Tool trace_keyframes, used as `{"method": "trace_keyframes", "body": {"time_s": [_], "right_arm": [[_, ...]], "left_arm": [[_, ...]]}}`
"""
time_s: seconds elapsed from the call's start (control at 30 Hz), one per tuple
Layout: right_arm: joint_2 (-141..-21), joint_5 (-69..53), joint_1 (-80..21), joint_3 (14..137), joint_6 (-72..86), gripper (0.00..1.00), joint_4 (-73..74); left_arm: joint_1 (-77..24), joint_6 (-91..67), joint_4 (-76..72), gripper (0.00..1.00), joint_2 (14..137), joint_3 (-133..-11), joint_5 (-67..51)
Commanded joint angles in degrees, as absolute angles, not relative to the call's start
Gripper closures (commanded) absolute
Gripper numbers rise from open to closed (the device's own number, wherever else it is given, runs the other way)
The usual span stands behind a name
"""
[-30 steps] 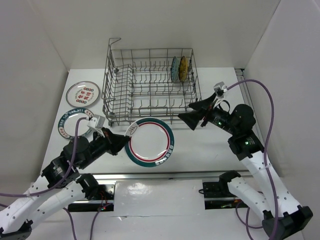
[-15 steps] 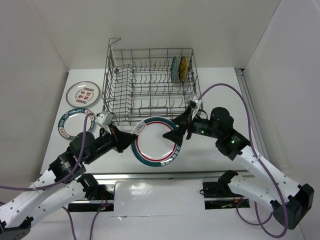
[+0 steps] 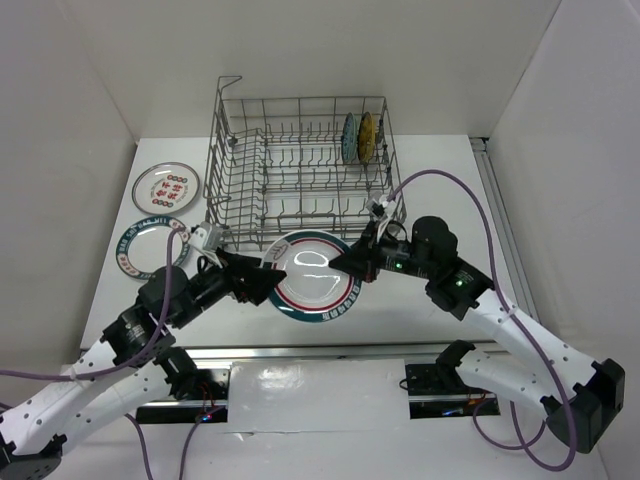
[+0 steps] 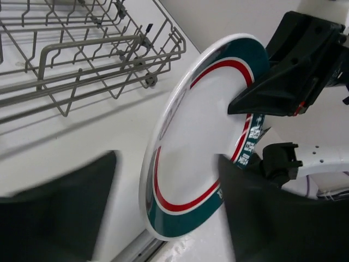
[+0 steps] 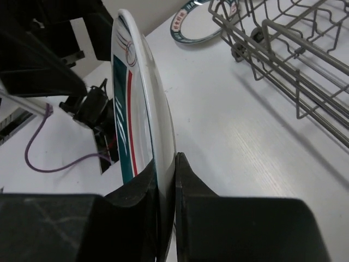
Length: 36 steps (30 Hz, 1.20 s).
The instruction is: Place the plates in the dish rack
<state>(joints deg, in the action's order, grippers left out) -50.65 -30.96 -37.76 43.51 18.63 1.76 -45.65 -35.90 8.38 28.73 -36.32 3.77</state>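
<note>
The large white plate in my right gripper will next be released upright in the rack [image 3: 376,184], just in front of the yellow-brown plate.
A large white plate [image 3: 312,275] with a green rim and a red ring stands tilted on edge just in front of the dish rack [image 3: 300,170]. My right gripper [image 3: 347,263] is shut on its right rim; in the right wrist view the jaws [image 5: 175,164] pinch the plate [image 5: 139,103] edge-on. My left gripper [image 3: 262,284] is open, its fingers straddling the plate's left side [image 4: 196,136] without clamping it. A teal plate [image 3: 348,137] and a yellow-brown plate [image 3: 366,136] stand in the rack's far right corner.
On the table left of the rack lie a small white plate with red marks [image 3: 166,187] and a green-rimmed plate [image 3: 140,243], partly under my left arm. The rack's near wire wall [image 4: 109,60] runs close behind the held plate.
My left gripper has opened and let go of the large plate. My right gripper came in from the right and shut on its right rim. The plate now stands steeper.
</note>
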Motion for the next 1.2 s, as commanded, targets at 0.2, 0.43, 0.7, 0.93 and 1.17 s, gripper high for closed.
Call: {"method": "trace_keyframes", "body": {"time_s": [0.2,0.43,0.7,0.93,1.17], "right_arm": [[-48.4,5.9,-37.9,54.6,21.6,1.00,8.2],[-53.3,30.1,-37.9,62.8,21.6,1.00,7.8],[-68.9,52.5,-39.1,69.4,10.3,1.00,6.2],[-79.7,54.0,-36.0,75.0,3.8,1.00,4.3],[-84.9,47.2,-29.6,80.4,3.8,1.00,5.8]], "left_arm": [[-46.0,-37.4,2.5,0.00,30.0,-35.3,-0.3],[-46.0,-38.0,3.9,0.00,27.9,-33.0,-2.2],[-46.0,-38.0,6.0,0.00,25.4,-31.2,-2.7],[-46.0,-38.0,7.9,0.00,22.9,-29.3,-2.7],[-46.0,-38.0,9.8,0.00,21.8,-28.2,-2.1]]}}
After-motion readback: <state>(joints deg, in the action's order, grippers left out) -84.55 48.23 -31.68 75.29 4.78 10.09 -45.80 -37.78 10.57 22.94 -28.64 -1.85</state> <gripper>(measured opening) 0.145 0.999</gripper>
